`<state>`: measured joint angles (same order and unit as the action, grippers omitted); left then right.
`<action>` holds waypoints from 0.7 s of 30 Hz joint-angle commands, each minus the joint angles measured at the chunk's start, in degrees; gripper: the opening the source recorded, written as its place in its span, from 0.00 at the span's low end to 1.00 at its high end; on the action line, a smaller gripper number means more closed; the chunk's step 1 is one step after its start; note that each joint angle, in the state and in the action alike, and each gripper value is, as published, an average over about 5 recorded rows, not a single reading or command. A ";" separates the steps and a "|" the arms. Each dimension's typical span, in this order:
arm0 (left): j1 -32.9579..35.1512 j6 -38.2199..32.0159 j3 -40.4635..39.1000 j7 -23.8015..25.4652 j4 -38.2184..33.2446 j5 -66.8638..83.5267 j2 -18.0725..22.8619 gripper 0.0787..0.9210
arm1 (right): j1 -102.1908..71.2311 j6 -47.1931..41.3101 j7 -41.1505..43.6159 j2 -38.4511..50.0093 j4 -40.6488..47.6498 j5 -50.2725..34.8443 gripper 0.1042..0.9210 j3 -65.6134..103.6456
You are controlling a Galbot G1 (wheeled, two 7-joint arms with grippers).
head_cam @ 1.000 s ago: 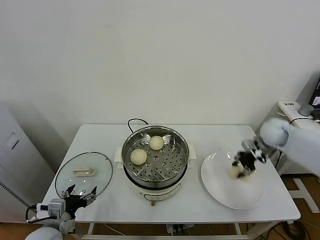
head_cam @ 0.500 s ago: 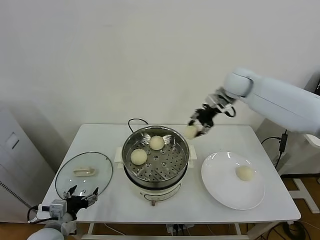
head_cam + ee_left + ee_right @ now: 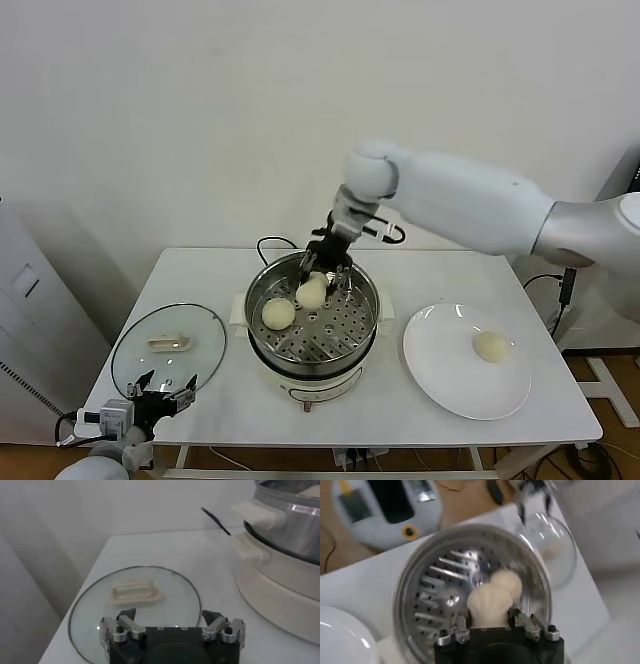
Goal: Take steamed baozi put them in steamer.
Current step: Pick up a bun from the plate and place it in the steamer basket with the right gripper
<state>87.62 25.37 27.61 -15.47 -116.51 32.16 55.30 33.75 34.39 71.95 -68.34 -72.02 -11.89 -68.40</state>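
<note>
The robot's right gripper needs to release the baozi on the perforated tray (image 3: 305, 348) (image 3: 469, 555) by the front side of the steamer, near the other baozi. The held baozi is still too high above the tray, so it's too early to let go.
The steamer (image 3: 362, 312) stands mid-table, its steel wall also showing in the left wrist view (image 3: 290, 527). Two baozi (image 3: 278, 313) lie on its perforated tray (image 3: 437, 587). My right gripper (image 3: 325, 272) is over the steamer's back part, shut on a baozi (image 3: 487, 605) and holding it well above the tray. In the right wrist view this baozi and one on the tray overlap as one cream lump (image 3: 312, 292). A fourth baozi (image 3: 491, 345) lies on the white plate (image 3: 450, 385). My left gripper (image 3: 172, 622) is open and empty, parked at the table's front left corner (image 3: 160, 385).
The round glass lid (image 3: 168, 347) lies flat at the front left, just ahead of my left gripper (image 3: 135, 592). A black power cord (image 3: 270, 243) loops behind the steamer. The white wall stands right behind the table.
My right gripper lifted a baozi off the plate, carried it left over the table and brought it over the steamer's back part. The left arm has not moved.
</note>
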 commanded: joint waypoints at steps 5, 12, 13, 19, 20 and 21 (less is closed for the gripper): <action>-0.08 -0.14 0.10 0.04 0.21 0.05 -0.13 0.88 | -5.12 12.96 1.94 -4.28 -4.78 14.77 0.43 1.78; 0.09 -0.32 0.35 0.07 0.40 0.11 -0.20 0.88 | -8.45 12.74 2.72 -3.69 -5.89 17.92 0.43 1.98; 0.11 -0.34 0.38 0.07 0.44 0.11 -0.20 0.88 | -8.78 12.54 2.73 -3.67 -6.20 18.12 0.43 2.01; 0.11 -0.36 0.46 0.05 0.39 0.10 -0.11 0.88 | -9.68 11.20 2.89 -3.61 -7.05 19.12 0.43 1.94; 0.10 -0.35 0.47 0.05 0.37 0.10 -0.09 0.88 | -9.81 11.10 2.92 -3.64 -7.04 19.39 0.44 1.96; 0.11 -0.36 0.47 0.05 0.36 0.10 -0.08 0.88 | -9.96 11.02 2.93 -3.68 -7.04 19.64 0.44 1.98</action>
<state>87.73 25.01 28.05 -15.42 -116.07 32.25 55.17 25.87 44.31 74.44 -71.44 -77.67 3.82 -66.65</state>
